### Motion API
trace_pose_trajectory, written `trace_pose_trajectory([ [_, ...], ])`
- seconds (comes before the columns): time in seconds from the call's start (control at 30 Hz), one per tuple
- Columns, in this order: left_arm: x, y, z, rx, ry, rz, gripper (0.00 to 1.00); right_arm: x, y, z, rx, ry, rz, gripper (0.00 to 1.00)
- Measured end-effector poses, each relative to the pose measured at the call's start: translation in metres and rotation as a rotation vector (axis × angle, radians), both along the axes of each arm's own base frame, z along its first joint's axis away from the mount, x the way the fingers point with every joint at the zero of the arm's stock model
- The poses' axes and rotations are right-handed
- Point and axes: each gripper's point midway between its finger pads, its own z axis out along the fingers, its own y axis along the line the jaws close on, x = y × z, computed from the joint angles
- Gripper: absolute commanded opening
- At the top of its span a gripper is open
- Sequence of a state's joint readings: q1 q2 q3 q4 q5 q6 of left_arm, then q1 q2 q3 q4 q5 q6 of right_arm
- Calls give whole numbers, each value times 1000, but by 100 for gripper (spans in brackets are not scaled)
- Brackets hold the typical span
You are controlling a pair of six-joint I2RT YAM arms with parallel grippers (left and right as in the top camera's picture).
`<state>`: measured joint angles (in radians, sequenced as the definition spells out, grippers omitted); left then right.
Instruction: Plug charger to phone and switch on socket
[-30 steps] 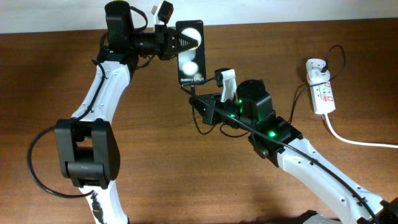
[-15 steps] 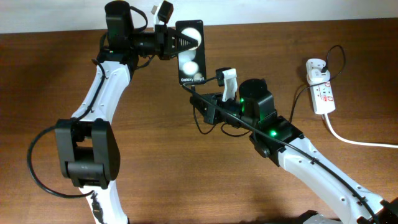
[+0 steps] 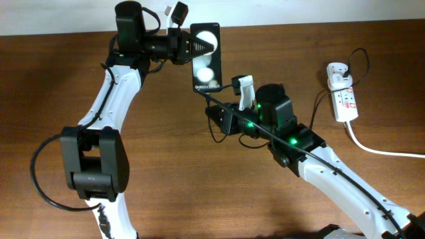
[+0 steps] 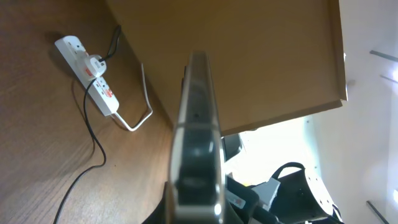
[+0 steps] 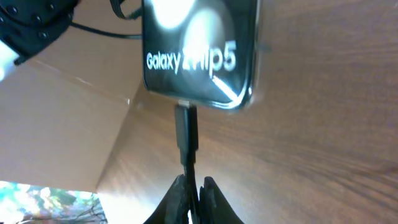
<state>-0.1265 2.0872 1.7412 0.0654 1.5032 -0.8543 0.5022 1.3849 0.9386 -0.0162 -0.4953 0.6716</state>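
Observation:
My left gripper has the black phone up above the table now. It will let go of it on the bare wooden table [image 3: 193, 119] beside the fingers of my right gripper.
My left gripper [image 3: 191, 45] is shut on the black phone [image 3: 205, 58] and holds it above the table, white blobs and "Galaxy" text facing up. In the left wrist view the phone [image 4: 198, 124] stands edge-on between the jaws. My right gripper [image 3: 212, 107] is just below the phone, shut on the charger's black plug [image 5: 185, 127]. The plug's tip meets the phone's lower edge [image 5: 199, 50]; how far in it sits is unclear. The thin black cable [image 3: 319, 106] runs to the white adapter [image 3: 337, 73] in the socket [image 3: 344, 99] at far right.
The socket's thick white cord [image 3: 382, 151] trails off to the right edge. The socket also shows in the left wrist view [image 4: 90, 74] with the black cable [image 4: 93, 146] looping over the wooden table. The table's far edge lies just behind the left arm.
The left arm and phone have shifted slightly right. The right gripper with the plug has edged right along with them, staying at the phone's lower end.

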Motion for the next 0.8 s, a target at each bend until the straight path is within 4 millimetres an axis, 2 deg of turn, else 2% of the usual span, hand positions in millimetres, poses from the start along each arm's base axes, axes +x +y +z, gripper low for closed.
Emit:
trace_pose_trajectory([
  [0.07,0,0,0,-1,-2,-1,0,-4,1,-3,-2,22,15,21],
  [0.17,-2,0,1,-3,2,-12,0,-7,0,-5,-7,24,36,39],
  [0.27,-4,1,1,-9,-25,-25,0,-6,-1,-5,-10,22,39,45],
  [0.4,-5,1,1,-17,-93,-35,0,-9,-2,-10,-27,35,45,60],
  [0.47,-3,1,-6,-19,-96,-39,0,-11,-3,-14,-40,47,48,63],
  [0.57,7,-1,-40,-11,-27,-40,0,-12,-4,-16,-45,53,52,64],
  [0.67,18,-2,-95,7,126,-35,0,-15,-5,-20,-60,62,57,64],
  [0.8,25,-3,-120,36,165,4,0,-17,-7,-25,-78,77,62,65],
])
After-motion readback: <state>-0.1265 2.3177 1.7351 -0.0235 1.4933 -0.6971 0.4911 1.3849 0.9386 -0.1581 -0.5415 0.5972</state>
